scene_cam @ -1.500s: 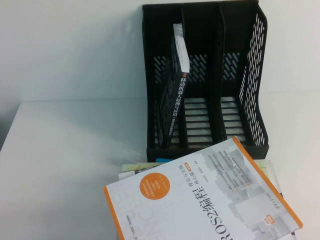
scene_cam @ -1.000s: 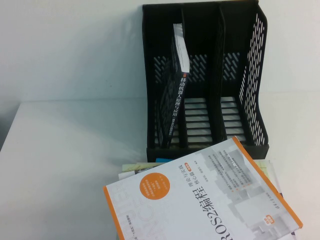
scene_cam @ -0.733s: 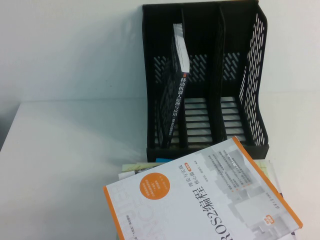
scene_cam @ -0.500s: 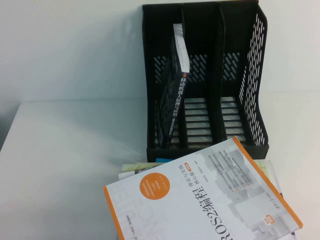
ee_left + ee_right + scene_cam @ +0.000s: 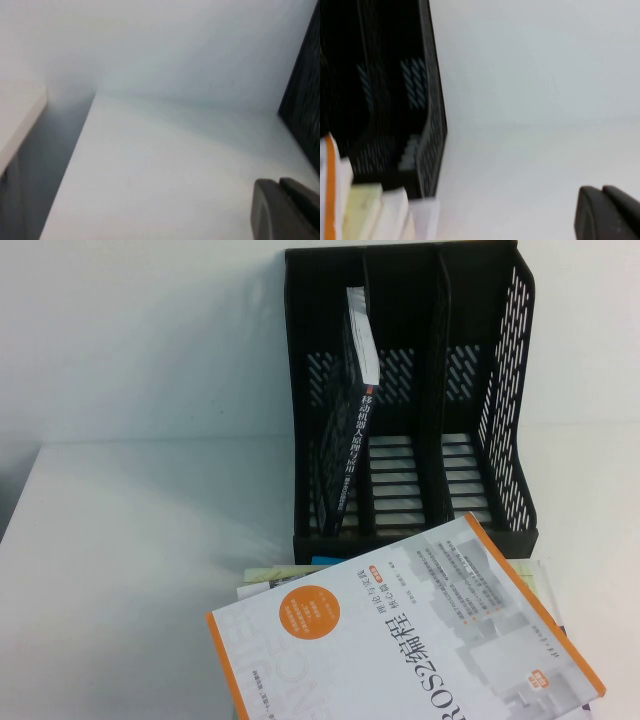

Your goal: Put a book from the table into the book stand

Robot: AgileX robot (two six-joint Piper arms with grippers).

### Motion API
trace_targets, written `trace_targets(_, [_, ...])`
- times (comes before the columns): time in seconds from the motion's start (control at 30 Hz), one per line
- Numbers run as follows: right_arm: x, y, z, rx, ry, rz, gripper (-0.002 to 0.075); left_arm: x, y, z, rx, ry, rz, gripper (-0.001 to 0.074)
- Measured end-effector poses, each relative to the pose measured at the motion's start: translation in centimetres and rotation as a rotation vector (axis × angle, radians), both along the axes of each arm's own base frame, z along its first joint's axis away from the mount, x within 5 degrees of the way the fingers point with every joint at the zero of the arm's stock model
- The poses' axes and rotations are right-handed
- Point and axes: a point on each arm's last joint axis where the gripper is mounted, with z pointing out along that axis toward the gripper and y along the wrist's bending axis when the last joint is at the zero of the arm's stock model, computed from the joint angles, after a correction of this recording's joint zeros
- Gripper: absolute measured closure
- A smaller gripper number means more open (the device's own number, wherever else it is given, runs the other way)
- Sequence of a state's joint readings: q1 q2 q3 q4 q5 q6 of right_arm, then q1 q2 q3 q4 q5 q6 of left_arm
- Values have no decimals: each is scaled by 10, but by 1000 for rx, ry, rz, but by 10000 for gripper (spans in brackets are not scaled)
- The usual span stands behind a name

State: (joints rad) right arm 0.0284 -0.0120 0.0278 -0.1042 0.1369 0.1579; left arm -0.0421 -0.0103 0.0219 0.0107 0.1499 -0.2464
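Note:
The robot's left gripper will next go to the white and orange book and close on the book's orange edge [image 5: 225, 651] beside its orange circle, near the book's corner.
A black three-slot book stand [image 5: 510, 420] stands at the back of the white table. A dark book [image 5: 352, 440] stands tilted in its left slot. A white and orange book [image 5: 400, 630] lies on top of a stack of books at the table's front. Neither gripper shows in the high view. My left gripper [image 5: 280, 187] hangs shut and empty over bare table, left of the stand's wall [image 5: 302, 100]. My right gripper [image 5: 602, 192] hangs shut and empty over bare table, right of the stand [image 5: 430, 100] and the book stack [image 5: 370, 210].
Several lighter books and papers [image 5: 262, 580] stick out from under the top book. The table's left edge [image 5: 75, 150] drops off beside the left gripper. A pale wall stands behind the stand.

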Motion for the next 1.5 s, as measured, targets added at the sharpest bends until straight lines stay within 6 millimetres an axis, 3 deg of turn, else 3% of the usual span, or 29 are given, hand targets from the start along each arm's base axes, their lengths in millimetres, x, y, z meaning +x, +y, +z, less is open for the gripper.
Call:
trace_targets(0.27, [-5, 4, 45, 11, -498, 45, 729, -10, -1, 52, -72, -582, -21, 738])
trace_targets(0.43, [-13, 5, 60, 9, -689, 61, 729, -20, 0, 68, -89, -795, -28, 738])
trace_targets(0.53, [-20, 6, 69, 8, -815, 71, 729, -28, 2, 76, -197, -917, -48, 738])
trace_targets(0.63, [-26, 6, 83, -3, -894, 71, 729, -32, 3, 80, -291, -964, -76, 738])
trace_targets(0.7, [-34, 6, 104, -8, -947, 67, 729, -34, 3, 89, -313, -961, -86, 738])
trace_targets(0.9, [-65, 3, 182, 6, -1027, 55, 729, -48, -1, 146, -195, -829, -87, 738])
trace_targets(0.97, [-63, 3, 206, 34, -969, 56, 729, -52, 0, 165, -168, -757, -65, 738])
trace_targets(1.07, [-44, 1, 228, 37, -762, 34, 729, -43, 1, 184, -152, -610, -31, 738])
trace_targets(1.2, [-5, 0, 239, -18, -404, -5, 729, -18, 2, 202, -148, -411, 2, 738])
trace_targets(1.37, [36, -2, 220, -57, 58, -30, 729, 12, 3, 211, -221, -198, 36, 738])
trace_targets(1.5, [46, -1, 203, -52, 246, -19, 729, 47, 3, 188, -235, 69, 87, 738])
